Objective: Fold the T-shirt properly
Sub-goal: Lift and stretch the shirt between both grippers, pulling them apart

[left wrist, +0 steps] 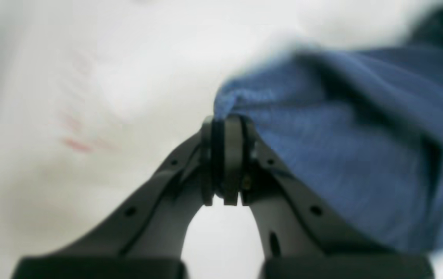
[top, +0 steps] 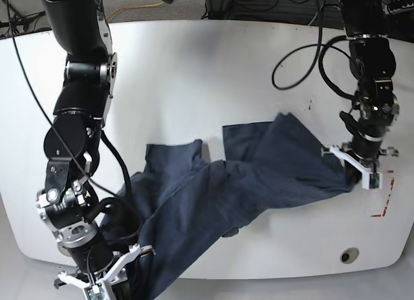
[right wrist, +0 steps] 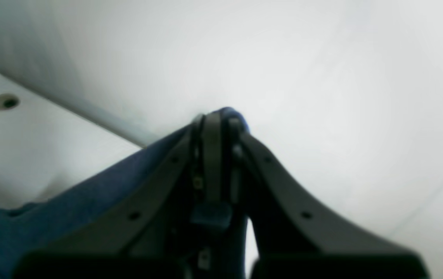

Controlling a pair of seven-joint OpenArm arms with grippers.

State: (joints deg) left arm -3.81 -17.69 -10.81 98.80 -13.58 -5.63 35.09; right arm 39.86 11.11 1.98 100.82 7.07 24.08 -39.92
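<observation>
The left gripper needs to release the T-shirt's end at the back of the white table [top: 374,74] beside the black cables.
The dark slate-blue T-shirt [top: 252,183] is held up over the white table, rumpled and stretched between my two grippers, from the right side to the front left. At the right, my left gripper [top: 358,175] is shut on one end of the cloth. Its wrist view shows the jaws [left wrist: 225,126] pinching a bunched blue fold of the T-shirt [left wrist: 341,155]. At the front left, my right gripper [top: 108,279] is shut on the other end, which is held up high above the table. In the right wrist view, blue T-shirt fabric [right wrist: 89,186] runs between the closed jaws [right wrist: 218,118].
A round hole [top: 349,255] sits in the table near the front right corner and shows again as the hole [right wrist: 4,101] in the right wrist view. A red tape mark [top: 383,206] lies beside the left gripper. Black cables [top: 304,61] loop over the back right of the table.
</observation>
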